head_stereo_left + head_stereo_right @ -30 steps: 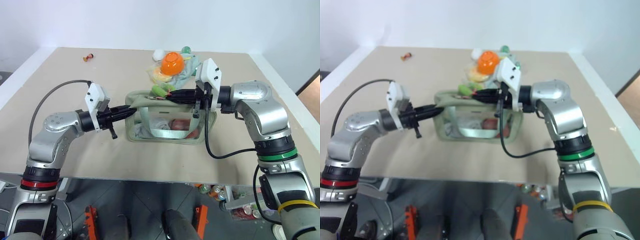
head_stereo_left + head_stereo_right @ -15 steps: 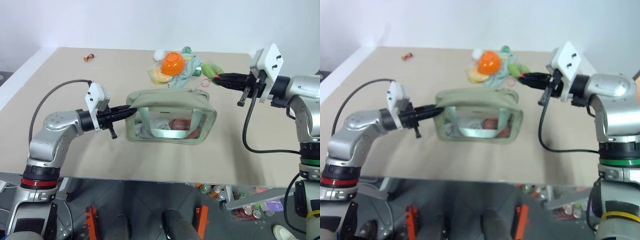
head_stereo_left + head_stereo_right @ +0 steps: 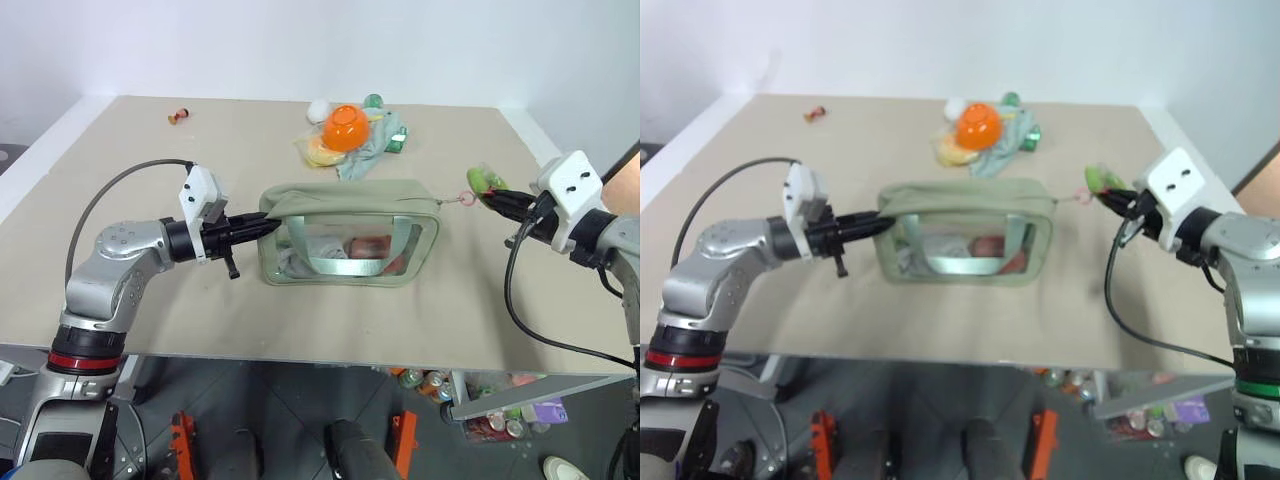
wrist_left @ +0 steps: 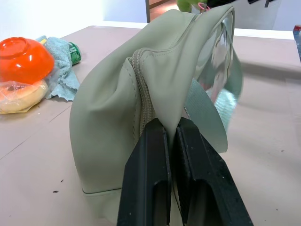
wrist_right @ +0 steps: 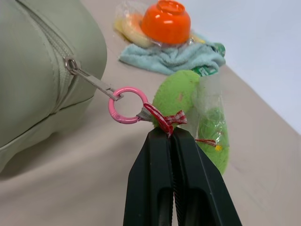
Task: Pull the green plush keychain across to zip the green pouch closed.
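My right gripper needs to let go of the green plush keychain close against the zipper-pull end of the green pouch (image 3: pixel 428 270) (image 5: pixel 61 140).
The green pouch (image 3: pixel 350 205) stands in the middle of the table, its top zipper drawn all the way across to its right end. My left gripper (image 3: pixel 268 224) is shut on a fold of fabric at the pouch's left end (image 4: pixel 155 101). To the right of the pouch, my right gripper (image 3: pixel 497 197) is shut on the green plush keychain (image 5: pixel 181 96), gripping it at its red checked bow. A pink ring (image 5: pixel 123 104) links the keychain to the zipper pull (image 5: pixel 87 77), stretched taut off the pouch's right end.
An orange bowl (image 3: pixel 343 124) sits on a pale green cloth (image 3: pixel 375 140) with a yellow item at the back of the table. A small red object (image 3: pixel 177 116) lies at the far left. The table's right edge is near my right arm.
My right gripper has swung far to the right with the keychain, drawing the zipper across the top of the pouch. The pouch has slid slightly right. My left gripper moved slightly right with it.
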{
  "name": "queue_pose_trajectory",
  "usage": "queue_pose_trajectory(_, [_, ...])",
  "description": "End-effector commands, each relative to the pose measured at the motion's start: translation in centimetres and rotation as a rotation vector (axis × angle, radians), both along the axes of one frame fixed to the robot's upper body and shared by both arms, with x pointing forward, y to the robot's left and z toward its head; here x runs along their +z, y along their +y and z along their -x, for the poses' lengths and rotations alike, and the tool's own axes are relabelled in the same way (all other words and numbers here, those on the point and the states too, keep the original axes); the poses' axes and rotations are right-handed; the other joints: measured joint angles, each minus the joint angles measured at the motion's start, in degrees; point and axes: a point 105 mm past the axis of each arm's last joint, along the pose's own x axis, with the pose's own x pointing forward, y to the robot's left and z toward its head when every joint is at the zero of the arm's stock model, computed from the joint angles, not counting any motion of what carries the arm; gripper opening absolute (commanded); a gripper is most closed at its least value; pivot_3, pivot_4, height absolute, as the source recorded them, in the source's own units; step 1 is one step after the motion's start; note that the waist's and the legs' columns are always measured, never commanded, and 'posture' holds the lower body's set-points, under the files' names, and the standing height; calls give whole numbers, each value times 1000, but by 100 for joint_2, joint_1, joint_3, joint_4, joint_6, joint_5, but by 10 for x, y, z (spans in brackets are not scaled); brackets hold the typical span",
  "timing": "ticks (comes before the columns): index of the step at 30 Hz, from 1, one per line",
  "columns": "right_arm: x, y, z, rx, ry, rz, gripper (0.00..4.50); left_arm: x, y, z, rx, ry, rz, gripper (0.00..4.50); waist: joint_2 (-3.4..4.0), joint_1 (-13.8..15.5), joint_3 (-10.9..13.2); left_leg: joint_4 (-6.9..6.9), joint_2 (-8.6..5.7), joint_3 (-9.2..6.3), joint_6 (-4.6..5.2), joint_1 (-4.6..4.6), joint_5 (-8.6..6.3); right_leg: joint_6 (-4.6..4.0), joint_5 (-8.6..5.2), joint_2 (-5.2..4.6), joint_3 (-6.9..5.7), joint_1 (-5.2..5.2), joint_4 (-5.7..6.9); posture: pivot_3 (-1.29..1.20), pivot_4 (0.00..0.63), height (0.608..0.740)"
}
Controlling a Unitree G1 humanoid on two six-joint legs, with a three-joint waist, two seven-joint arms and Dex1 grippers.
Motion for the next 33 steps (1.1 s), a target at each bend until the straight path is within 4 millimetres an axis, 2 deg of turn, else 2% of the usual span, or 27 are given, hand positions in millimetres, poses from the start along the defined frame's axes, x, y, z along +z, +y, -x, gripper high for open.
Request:
queue_pose_trajectory(1, [-4,3,7,-66,-20,-51,17,7,7,-3,37,-29,-7,0,-2,1,-1,0,0,-1,0,1,0,0,0,0,-1,1,0,0,150,739])
queue_pose_trajectory(7, [-41,27,16,-54,74,-158,17,12,4,-3,33,-53,-7,0,-2,-13,-1,1,0,1,0,8,0,-1,1,1,2,6,1,0,150,739])
queue_pose_trajectory(11, [-56,29,18,-72,100,-174,17,12,3,-3,32,-59,-5,0,-2,-14,-1,1,1,-1,0,10,0,-1,1,2,0,8,1,0,150,739])
queue_pose_trajectory(19, [-79,24,19,-93,131,-168,17,13,1,-4,28,-61,-2,0,-2,-14,-1,1,1,-3,0,10,0,-1,1,3,-1,10,1,0,150,739])
queue_pose_trajectory(25, [-79,27,16,-98,104,-264,17,11,0,-4,25,-48,3,0,-3,-14,-2,1,0,-1,0,12,0,-1,1,2,1,12,1,0,150,739])
queue_pose_trajectory(27, [-75,30,14,-83,106,-321,586,13,0,-3,23,-37,26,0,-3,-14,-2,1,1,-2,0,13,1,-1,1,3,0,13,1,0,150,739])
queue_pose_trajectory(29, [-63,36,13,-25,92,-351,1162,16,3,-3,29,-36,33,756,-2,-14,-1,1,0,-1,0,12,1,-1,1,2,1,13,1,0,150,739])
queue_pose_trajectory(30, [-56,37,12,-8,69,-351,1473,17,3,-3,29,-37,35,951,-2,-19,-1,1,0,-1,0,11,1,-1,1,2,1,12,0,0,150,739])
queue_pose_trajectory(32, [-44,40,11,30,53,-381,2327,20,3,-2,30,-56,29,1760,-2,-25,-1,1,0,3,0,11,1,-1,1,2,5,10,0,0,150,739])
queue_pose_trajectory(33, [-38,40,11,43,39,-384,2603,22,4,-2,35,-61,32,2084,-2,-20,-1,1,0,1,0,11,1,-1,1,3,3,10,1,0,150,739])
